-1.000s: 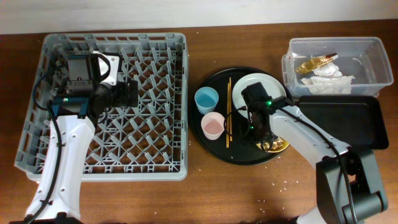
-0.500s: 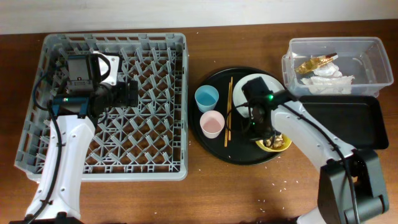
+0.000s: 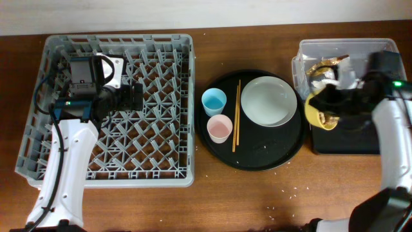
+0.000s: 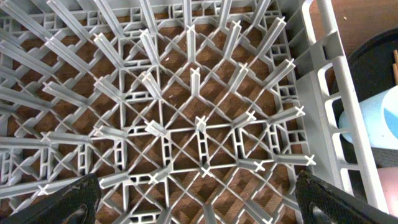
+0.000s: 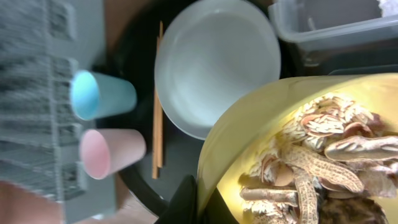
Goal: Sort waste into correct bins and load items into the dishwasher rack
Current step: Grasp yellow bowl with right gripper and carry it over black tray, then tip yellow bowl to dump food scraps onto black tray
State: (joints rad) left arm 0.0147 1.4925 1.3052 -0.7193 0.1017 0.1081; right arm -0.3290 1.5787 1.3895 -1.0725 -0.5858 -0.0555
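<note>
I need to set the small yellow bowl down with my right gripper on the round black tray [image 3: 271, 141], just in front of the plate. The bowl is tilted above the shallow black tray now.
My right gripper [image 3: 329, 102] is shut on the rim of the small yellow bowl [image 3: 315, 113] and holds it tilted above the left end of the shallow black tray [image 3: 360, 138], beside the clear tub [image 3: 351, 46]. In the right wrist view [image 5: 208, 202] the bowl [image 5: 249, 137] holds beige-brown food scraps [image 5: 323, 168]. The tub holds white napkins [image 3: 347, 78] and a gold wrapper [image 3: 320, 67]. The grey-green plate [image 3: 269, 101], blue cup [image 3: 214, 102], pink cup [image 3: 220, 129] and chopsticks [image 3: 235, 116] lie on the round black tray [image 3: 257, 156]. My left gripper [image 3: 135, 96] hovers open over the grey rack [image 3: 174, 171].
The left wrist view shows the rack's pegs [image 4: 199, 124] under my open fingers [image 4: 199, 205] and the blue cup [image 4: 379, 124] past the rack's right wall. Small white crumbs lie on the wooden table [image 3: 283, 200] in front of the round tray.
My right gripper has lifted the yellow bowl off the round tray and carried it right, up to the black tray's left end by the tub. The left arm has not moved.
</note>
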